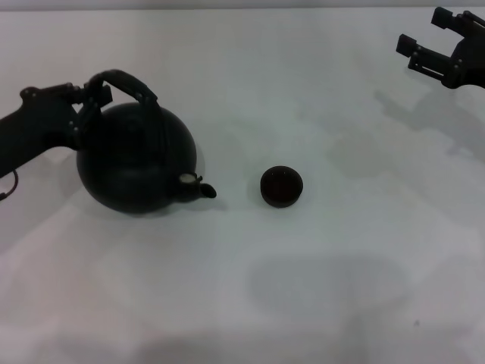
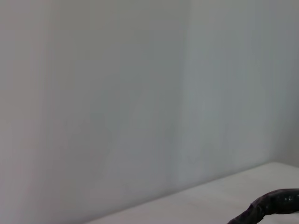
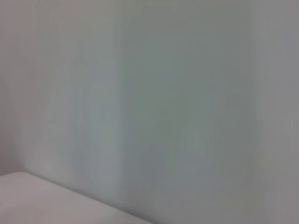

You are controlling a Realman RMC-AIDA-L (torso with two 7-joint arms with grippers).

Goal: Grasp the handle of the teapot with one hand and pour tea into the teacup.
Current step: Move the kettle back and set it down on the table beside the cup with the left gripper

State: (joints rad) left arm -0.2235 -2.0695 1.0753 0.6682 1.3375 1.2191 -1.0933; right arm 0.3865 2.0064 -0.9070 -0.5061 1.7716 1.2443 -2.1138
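Next, my left gripper puts the black teapot down on the white table a short gap from the teacup (image 1: 140, 177).
The black round teapot (image 1: 136, 163) is held just above the left of the white table, its stubby spout (image 1: 201, 188) pointing toward the teacup (image 1: 281, 186), a small dark bowl a short gap to its right. My left gripper (image 1: 92, 97) comes in from the left edge and is shut on the left end of the arched handle (image 1: 132, 85). A short piece of that handle (image 2: 273, 204) also shows in the left wrist view. My right gripper (image 1: 424, 32) hangs open at the far right corner, well away from both objects.
The white table (image 1: 318, 288) stretches around the pot and cup, with soft shadows on it. Both wrist views face a plain pale wall (image 3: 149, 93) and a strip of the table's edge.
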